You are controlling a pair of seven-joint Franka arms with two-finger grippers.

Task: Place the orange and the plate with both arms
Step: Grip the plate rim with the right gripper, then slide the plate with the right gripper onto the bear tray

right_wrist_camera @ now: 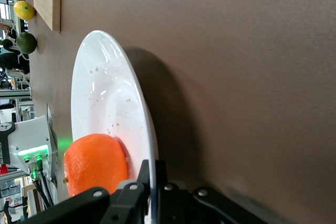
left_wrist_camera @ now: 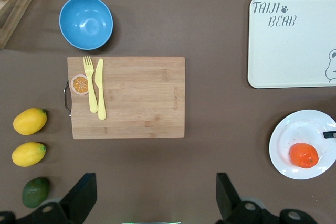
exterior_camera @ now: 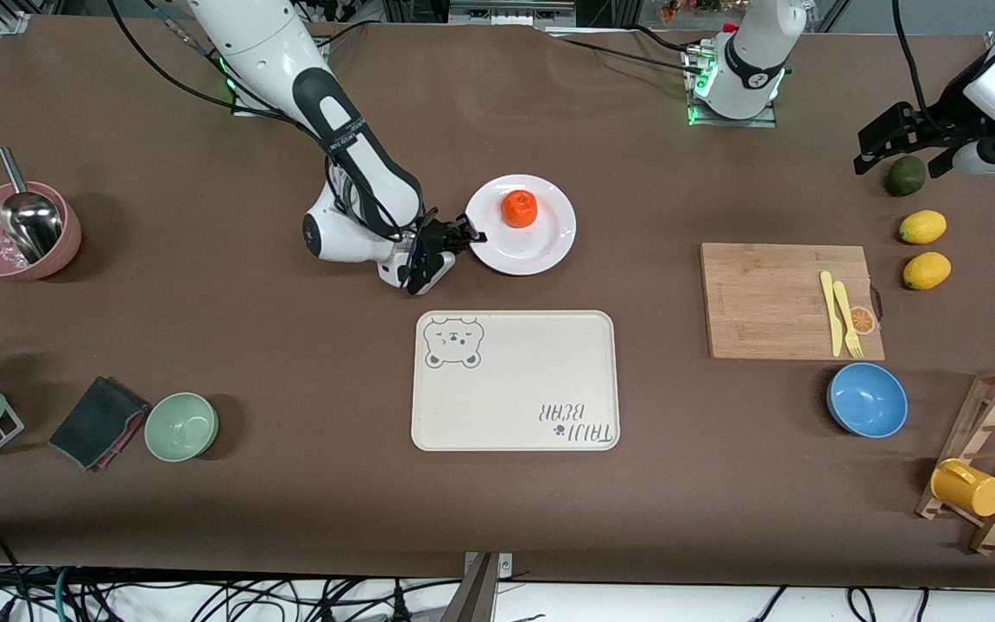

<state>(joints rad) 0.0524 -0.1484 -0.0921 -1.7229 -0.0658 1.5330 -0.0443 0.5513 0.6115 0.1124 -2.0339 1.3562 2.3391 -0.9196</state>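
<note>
The white plate will leave my right gripper on the cream bear-print tray [exterior_camera: 532, 378], between the bear and the lettering.
The white plate [exterior_camera: 541, 246] lies on the brown table near the middle, farther from the front camera than the bear-print tray. The orange [exterior_camera: 519, 208] sits on it. My right gripper [exterior_camera: 469, 235] is low at the plate's rim on the side toward the right arm's end, and it is shut on that rim. In the right wrist view the fingers pinch the thin edge of the plate [right_wrist_camera: 100, 93], right beside the orange [right_wrist_camera: 94, 163]. My left gripper [exterior_camera: 895, 160] hangs open and empty over the left arm's end, above a dark green fruit. Its wrist view takes in the plate [left_wrist_camera: 302, 129] and orange [left_wrist_camera: 303, 155].
A cream bear-print tray [exterior_camera: 515, 380] lies nearer the camera than the plate. A wooden board [exterior_camera: 774, 294] carries a yellow knife and fork. Two lemons [exterior_camera: 922, 226] and a green fruit [exterior_camera: 905, 175] lie by the left arm. Blue bowl [exterior_camera: 867, 399], green bowl [exterior_camera: 181, 426], pink bowl [exterior_camera: 18, 231] and mug rack [exterior_camera: 990, 458] stand around.
</note>
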